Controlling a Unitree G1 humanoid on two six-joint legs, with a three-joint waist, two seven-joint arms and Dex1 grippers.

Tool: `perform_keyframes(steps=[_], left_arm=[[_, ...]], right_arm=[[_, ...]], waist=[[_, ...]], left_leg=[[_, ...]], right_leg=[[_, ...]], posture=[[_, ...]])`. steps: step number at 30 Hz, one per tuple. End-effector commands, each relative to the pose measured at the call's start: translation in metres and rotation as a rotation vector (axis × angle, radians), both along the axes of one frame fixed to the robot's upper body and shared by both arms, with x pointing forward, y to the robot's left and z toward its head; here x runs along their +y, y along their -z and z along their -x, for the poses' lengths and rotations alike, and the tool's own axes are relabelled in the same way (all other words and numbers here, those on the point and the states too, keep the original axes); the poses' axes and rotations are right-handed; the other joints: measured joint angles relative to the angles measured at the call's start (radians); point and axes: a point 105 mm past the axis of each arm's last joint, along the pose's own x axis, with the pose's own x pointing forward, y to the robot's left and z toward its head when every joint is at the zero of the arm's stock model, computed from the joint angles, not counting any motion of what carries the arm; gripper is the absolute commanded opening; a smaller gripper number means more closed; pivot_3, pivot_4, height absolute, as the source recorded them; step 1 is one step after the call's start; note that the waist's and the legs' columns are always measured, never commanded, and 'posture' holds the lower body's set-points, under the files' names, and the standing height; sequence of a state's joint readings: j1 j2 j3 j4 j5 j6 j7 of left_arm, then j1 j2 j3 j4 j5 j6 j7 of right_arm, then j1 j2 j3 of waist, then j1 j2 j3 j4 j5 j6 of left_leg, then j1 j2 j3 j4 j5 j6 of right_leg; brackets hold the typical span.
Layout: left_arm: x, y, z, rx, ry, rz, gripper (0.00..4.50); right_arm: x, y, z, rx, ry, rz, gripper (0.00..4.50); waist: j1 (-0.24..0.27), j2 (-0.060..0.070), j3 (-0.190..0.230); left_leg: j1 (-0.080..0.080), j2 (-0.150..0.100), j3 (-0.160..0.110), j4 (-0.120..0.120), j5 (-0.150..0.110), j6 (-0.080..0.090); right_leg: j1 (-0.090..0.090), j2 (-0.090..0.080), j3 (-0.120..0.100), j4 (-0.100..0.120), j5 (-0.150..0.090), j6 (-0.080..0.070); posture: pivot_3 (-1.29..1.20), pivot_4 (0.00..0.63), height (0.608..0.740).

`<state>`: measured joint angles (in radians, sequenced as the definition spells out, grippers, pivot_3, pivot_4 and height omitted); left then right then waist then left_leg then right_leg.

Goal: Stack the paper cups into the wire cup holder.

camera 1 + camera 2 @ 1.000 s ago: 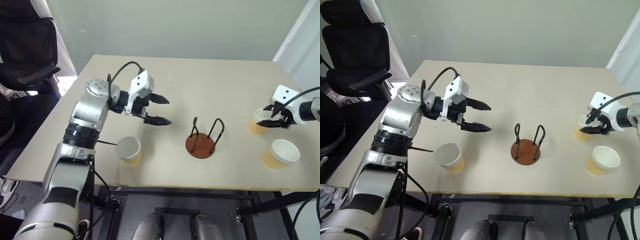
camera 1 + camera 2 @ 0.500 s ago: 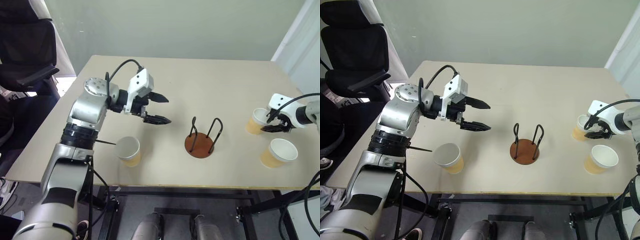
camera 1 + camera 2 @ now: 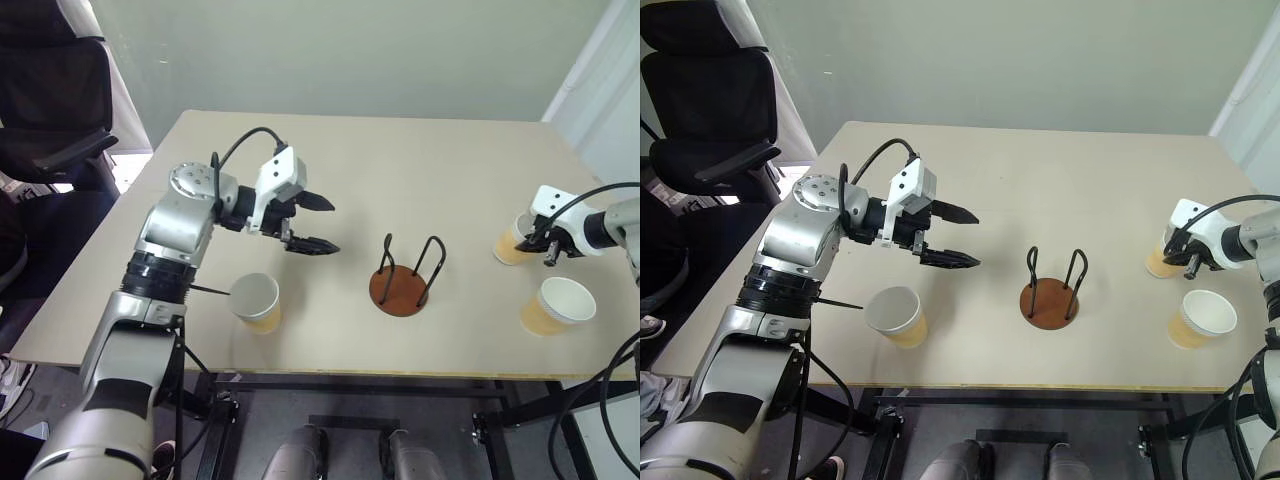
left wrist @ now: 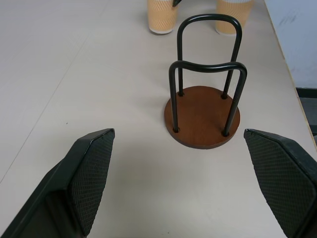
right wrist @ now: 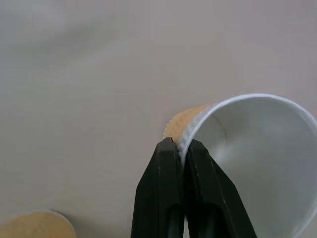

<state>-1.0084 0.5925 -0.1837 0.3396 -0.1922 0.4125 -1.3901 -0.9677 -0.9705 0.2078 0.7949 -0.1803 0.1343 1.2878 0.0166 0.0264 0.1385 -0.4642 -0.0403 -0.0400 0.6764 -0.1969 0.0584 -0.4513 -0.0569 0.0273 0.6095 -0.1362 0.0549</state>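
Observation:
Next, my right gripper releases the farther paper cup so that it rests on the reddish-brown disc (image 3: 403,290), in between the black wire loops.
The wire cup holder (image 3: 404,282), a reddish-brown disc with two black wire loops, stands empty at mid-table. My left gripper (image 3: 325,224) hovers open to its left, pointing toward it, with nothing between its fingers (image 4: 89,168). One paper cup (image 3: 256,300) stands near the front edge, below my left arm. Two more paper cups stand at the right: the farther one (image 3: 508,246) and a nearer one (image 3: 558,305). My right gripper (image 5: 181,146) is shut on the rim of the farther cup (image 5: 252,148), one finger inside the wall and one outside.
The beige table (image 3: 400,160) has open room behind the holder. A black office chair (image 3: 50,90) stands off the table's left side. The nearer right cup sits close to the table's front right corner.
My right gripper, open around the farther right cup's rim before, has shut on it. The left arm has stayed where it was.

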Motion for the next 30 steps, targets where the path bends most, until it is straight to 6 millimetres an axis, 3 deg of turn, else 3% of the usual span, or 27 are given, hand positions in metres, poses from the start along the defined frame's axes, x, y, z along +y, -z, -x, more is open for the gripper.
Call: perform_keyframes(steps=[1,4,8,14,20,30], left_arm=[[0.003,-0.009,0.000,-0.037,-0.001,0.000,4.50],[0.007,-0.007,0.001,-0.031,-0.005,-0.007,4.50],[0.011,-0.006,0.001,-0.025,-0.007,-0.013,4.50],[0.008,-0.007,-0.003,-0.029,-0.003,-0.008,4.50],[0.003,-0.005,-0.004,-0.030,0.010,0.000,4.50],[0.003,-0.005,-0.004,-0.032,0.004,0.001,4.50]], right_arm=[[0.009,-0.039,0.014,-0.098,-0.073,-0.008,0.06],[0.027,-0.062,0.032,-0.151,-0.147,0.002,0.06],[0.066,-0.090,0.064,-0.213,-0.281,0.007,0.06],[0.123,-0.111,0.098,-0.259,-0.447,-0.046,0.06],[0.153,-0.111,0.109,-0.254,-0.536,-0.079,0.06],[0.167,-0.085,0.100,-0.173,-0.591,-0.080,0.06]], waist=[[0.002,0.000,0.000],[0.002,0.000,0.000],[-0.002,0.000,0.000],[-0.005,0.000,0.000],[-0.003,0.000,0.000],[-0.004,0.000,0.000]], left_leg=[[0.000,0.000,0.000,0.000,0.000,0.000],[0.000,0.000,0.000,-0.001,0.000,-0.001],[0.000,0.000,0.000,-0.003,0.000,-0.002],[0.003,0.000,0.000,-0.004,-0.002,-0.006],[0.003,-0.001,-0.001,-0.004,-0.001,-0.006],[0.003,0.000,0.000,-0.004,0.004,0.003]], right_leg=[[0.000,0.000,0.000,0.000,0.000,0.000],[0.000,0.000,0.000,0.000,-0.001,-0.001],[0.000,0.000,0.000,0.000,-0.004,-0.002],[0.001,0.001,0.000,0.000,-0.008,-0.002],[0.001,0.001,0.001,0.000,-0.008,-0.002],[0.000,0.001,0.001,0.001,-0.008,0.000]], posture=[[0.00,0.150,0.740],[0.00,0.150,0.740],[0.00,0.150,0.740],[0.00,0.150,0.740],[0.00,0.150,0.740],[0.00,0.150,0.740]])
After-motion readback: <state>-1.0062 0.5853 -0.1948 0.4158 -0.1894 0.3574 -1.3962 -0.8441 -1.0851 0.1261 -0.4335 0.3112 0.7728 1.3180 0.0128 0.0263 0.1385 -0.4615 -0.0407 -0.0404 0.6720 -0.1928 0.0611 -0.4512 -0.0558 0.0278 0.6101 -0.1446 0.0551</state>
